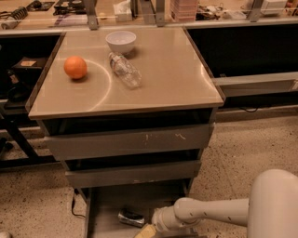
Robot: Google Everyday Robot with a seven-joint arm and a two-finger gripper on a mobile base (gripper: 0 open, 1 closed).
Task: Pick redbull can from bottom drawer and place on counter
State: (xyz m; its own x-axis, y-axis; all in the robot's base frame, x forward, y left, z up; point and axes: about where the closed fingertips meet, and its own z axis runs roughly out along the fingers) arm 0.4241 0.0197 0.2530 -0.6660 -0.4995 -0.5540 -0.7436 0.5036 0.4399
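The redbull can lies on its side in the open bottom drawer. Next, my gripper closes around the middle of the redbull can (130, 218) there.
The redbull can (131, 218) lies on its side on the grey floor of the open bottom drawer (104, 211), near its front middle. My gripper (145, 231) is at the picture's lower edge, just right of and below the can, at the end of my white arm (205, 211) that reaches in from the right. Part of the gripper is cut off by the frame edge. The counter (163, 74) is the glossy beige cabinet top above.
On the counter stand an orange (75, 67), a white bowl (121, 42) and a clear plastic bottle (125, 70) lying on its side. Two upper grey drawers (130, 142) are nearly closed. A cluttered bench (139, 11) runs behind. The floor is speckled.
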